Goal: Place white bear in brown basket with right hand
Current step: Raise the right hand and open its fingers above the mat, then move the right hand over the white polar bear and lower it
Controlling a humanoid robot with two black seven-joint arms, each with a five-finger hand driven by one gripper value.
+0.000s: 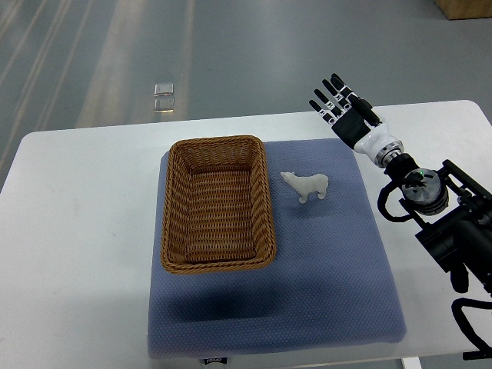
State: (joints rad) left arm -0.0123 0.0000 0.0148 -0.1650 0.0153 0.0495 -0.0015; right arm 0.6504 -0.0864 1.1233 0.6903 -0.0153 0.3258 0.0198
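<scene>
I will close my right gripper around the white bear's body (311,184), behind its head, so that the head and legs stick out.
A small white bear (306,185) stands on the blue mat, just right of the brown wicker basket (176,207). The basket has nothing in it. My right hand (343,110) is above the mat's far right corner, up and to the right of the bear, apart from it. Its fingers are spread and straight and hold nothing. The right arm comes in from the right edge. The left arm is not in view.
The blue mat (323,277) lies on a white table (77,231). Grey floor lies beyond the table's far edge, with a small clear object (163,97) on it. A brown box corner (465,8) shows at the top right.
</scene>
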